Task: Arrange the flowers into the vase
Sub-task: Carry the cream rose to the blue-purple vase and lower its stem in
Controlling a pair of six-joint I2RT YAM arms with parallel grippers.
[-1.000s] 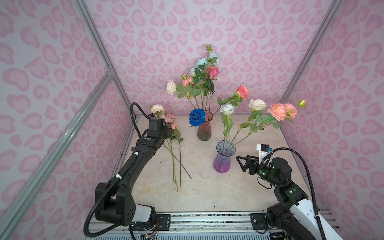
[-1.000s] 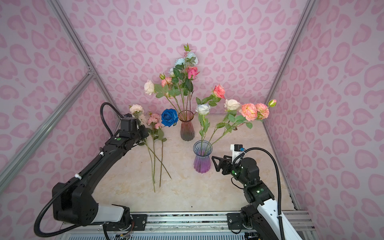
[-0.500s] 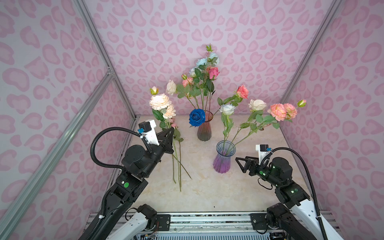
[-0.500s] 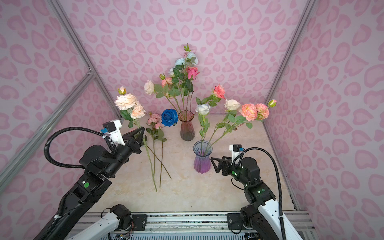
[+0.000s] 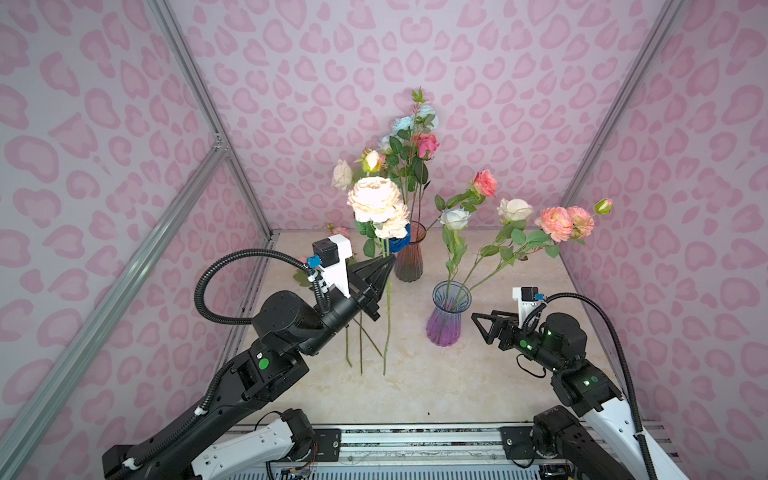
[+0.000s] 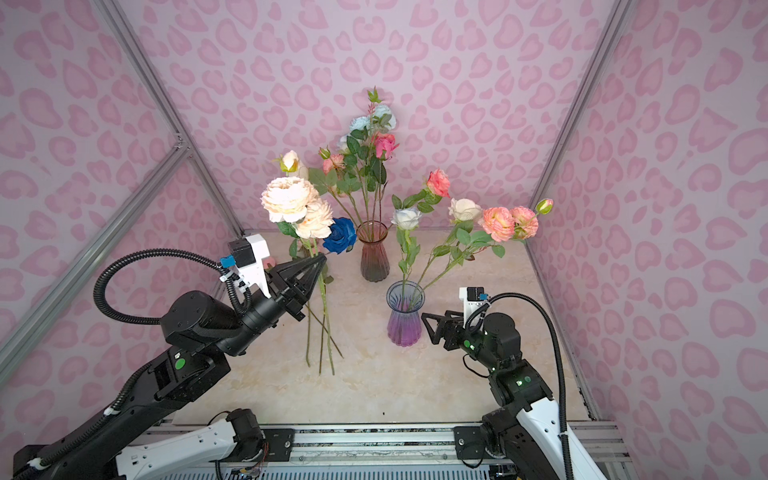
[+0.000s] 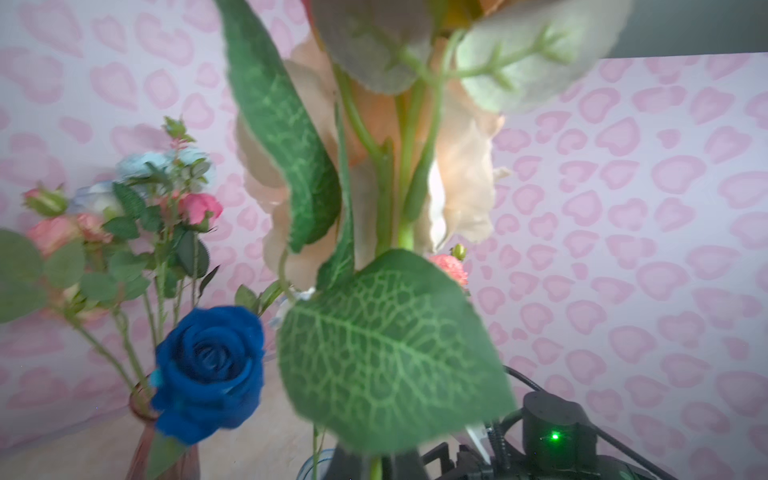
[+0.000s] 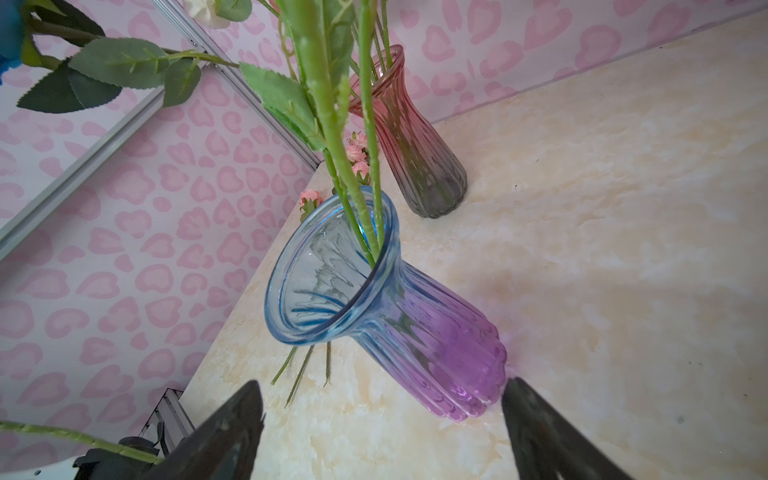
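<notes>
The robot's left gripper should release the peach and cream flower's green stem inside the opening of the blue-purple vase (image 5: 453,300) (image 7: 317,465).
My left gripper (image 5: 390,261) (image 6: 321,261) is shut on the green stem of a peach and cream flower (image 5: 374,200) (image 6: 289,198), held upright above the table. Its stem end (image 5: 386,332) hangs left of the blue-purple vase (image 5: 446,318) (image 6: 403,318) (image 8: 395,316). In the left wrist view a big leaf (image 7: 390,353) hides the jaws. That vase holds several flowers (image 5: 559,222). My right gripper (image 5: 482,326) (image 6: 430,326) (image 8: 380,386) stands open beside the vase's base, touching nothing.
A red-brown vase (image 5: 409,259) (image 6: 374,257) (image 8: 411,137) at the back holds several flowers, with a deep blue rose (image 6: 340,235) (image 7: 212,365) at its rim. More flower stems (image 5: 353,345) (image 6: 320,345) lie on the table (image 5: 457,382) at the left. Pink patterned walls close three sides.
The left arm has drawn back from the rear left corner and lifted the peach and cream flower up and toward the middle. The right arm has barely moved.
</notes>
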